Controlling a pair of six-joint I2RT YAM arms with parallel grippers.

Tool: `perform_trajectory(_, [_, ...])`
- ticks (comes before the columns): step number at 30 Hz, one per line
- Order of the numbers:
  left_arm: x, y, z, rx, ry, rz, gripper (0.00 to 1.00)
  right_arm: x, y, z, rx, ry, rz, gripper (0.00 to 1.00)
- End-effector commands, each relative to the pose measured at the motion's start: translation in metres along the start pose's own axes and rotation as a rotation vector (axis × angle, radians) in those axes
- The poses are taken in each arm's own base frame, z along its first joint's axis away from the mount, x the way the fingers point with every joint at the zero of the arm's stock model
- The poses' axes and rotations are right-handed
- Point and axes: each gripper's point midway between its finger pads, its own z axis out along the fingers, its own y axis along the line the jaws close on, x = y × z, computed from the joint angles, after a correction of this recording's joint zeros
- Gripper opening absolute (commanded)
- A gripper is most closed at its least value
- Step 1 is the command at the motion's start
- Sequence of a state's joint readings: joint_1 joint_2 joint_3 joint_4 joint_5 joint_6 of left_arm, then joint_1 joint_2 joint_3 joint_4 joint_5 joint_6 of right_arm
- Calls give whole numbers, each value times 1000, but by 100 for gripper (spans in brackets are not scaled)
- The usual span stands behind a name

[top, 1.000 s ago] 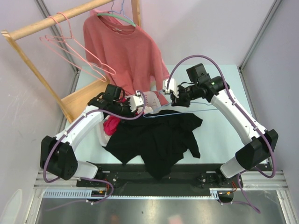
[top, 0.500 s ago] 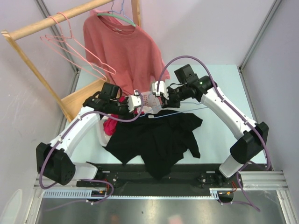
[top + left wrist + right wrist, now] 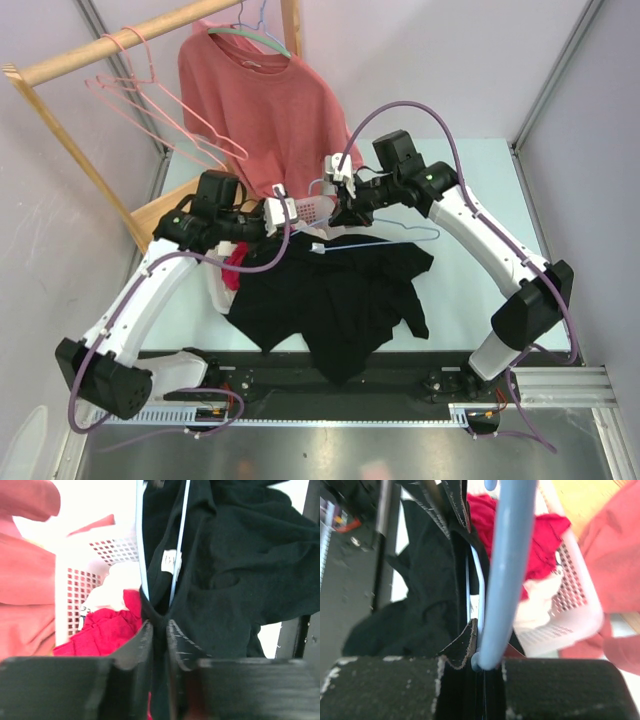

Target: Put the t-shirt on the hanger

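Observation:
I can see the hanger's end is shallow in the collar, so next I open my left gripper and pinch the collar nearer the hook (image 3: 181, 599) as my right gripper pushes the hanger deeper.
The black t-shirt (image 3: 340, 300) lies crumpled on the table in front of the arms, its collar end lifted. My left gripper (image 3: 298, 228) is shut on the black cloth at the collar; the left wrist view shows the gripper (image 3: 159, 627) pinching the t-shirt (image 3: 235, 555) just below its white label. My right gripper (image 3: 345, 212) is shut on the light blue hanger (image 3: 405, 238) near its hook. The right wrist view shows that gripper (image 3: 485, 665) clamping the hanger wire (image 3: 507, 570) beside the t-shirt (image 3: 425, 580). Two hanger wires (image 3: 141, 555) run into the collar opening.
A white latticed basket (image 3: 222, 292) with a magenta garment (image 3: 238, 268) sits under my left arm. A wooden rack (image 3: 110, 45) at the back left carries pink wire hangers (image 3: 150, 95) and a salmon-pink shirt (image 3: 265, 110) on a green hanger.
Both grippers moved left and up. The hanger went with the right gripper and now tilts, its hook raised. The t-shirt's collar was pulled left and lifted by the left gripper.

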State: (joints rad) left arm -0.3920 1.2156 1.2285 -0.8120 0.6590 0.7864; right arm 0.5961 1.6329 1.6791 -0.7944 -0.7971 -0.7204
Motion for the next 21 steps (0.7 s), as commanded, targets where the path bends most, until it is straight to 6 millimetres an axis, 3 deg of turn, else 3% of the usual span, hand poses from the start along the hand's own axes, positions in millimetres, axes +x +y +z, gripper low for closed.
perform_trajectory(1, [-35,-10,-22,-20,-102,45,30,-28,10,13,-63,-148,45,0])
perform_trajectory(3, [-29,-8,-29,-60,-81,45,35,-29,18,15,-76,-154,39,0])
perform_trajectory(7, [-1,-16,-40,-55,0,61,48,-27,25,17,-96,-155,47,0])
perform_trajectory(10, [25,-17,-46,-47,76,75,52,-27,25,17,-93,-156,39,0])
perform_trajectory(13, [46,-17,-43,-40,131,76,53,-27,25,16,-91,-152,24,0])
perform_trajectory(18, [65,-7,-30,-46,164,91,53,-25,30,13,-95,-140,7,0])
perform_trajectory(21, [75,-16,-19,37,167,67,47,-23,31,11,-91,-133,-5,0])
